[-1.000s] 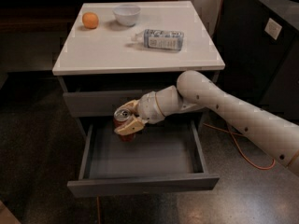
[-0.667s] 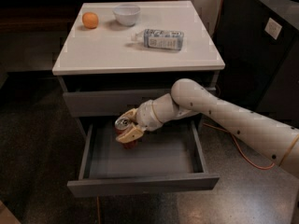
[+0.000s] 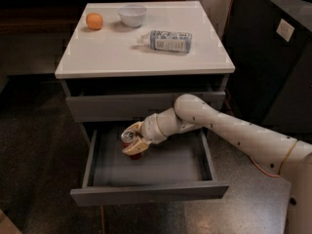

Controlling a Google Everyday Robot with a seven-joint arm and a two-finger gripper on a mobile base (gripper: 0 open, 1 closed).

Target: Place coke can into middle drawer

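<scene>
Next, I need to lower the coke can, still well above the drawer's bottom, and then let go of it on the bottom of the grey drawer, toward the drawer's side (image 3: pixel 128 164) under the orange fruit.
The middle drawer (image 3: pixel 146 191) is pulled out wide under the white cabinet top, its dark grey inside showing. My gripper (image 3: pixel 133 139) reaches into the drawer from the right and is shut on the coke can (image 3: pixel 129 137). The can's silver top faces up and left, and its red body shows just below my fingers (image 3: pixel 135 146), over the drawer floor, toward the drawer's left side. Whether the can rests on the floor I cannot tell.
On the white cabinet top (image 3: pixel 97 57) lie an orange fruit (image 3: pixel 94 21), a white bowl (image 3: pixel 132 14) and a clear plastic bottle (image 3: pixel 168 41) on its side. The closed top drawer front (image 3: pixel 117 106) is just above my arm. A dark cabinet (image 3: pixel 273 57) stands at right.
My gripper with the can has moved almost straight down, deeper into the open drawer. The arm's elbow has dropped lower in front of the top drawer front.
</scene>
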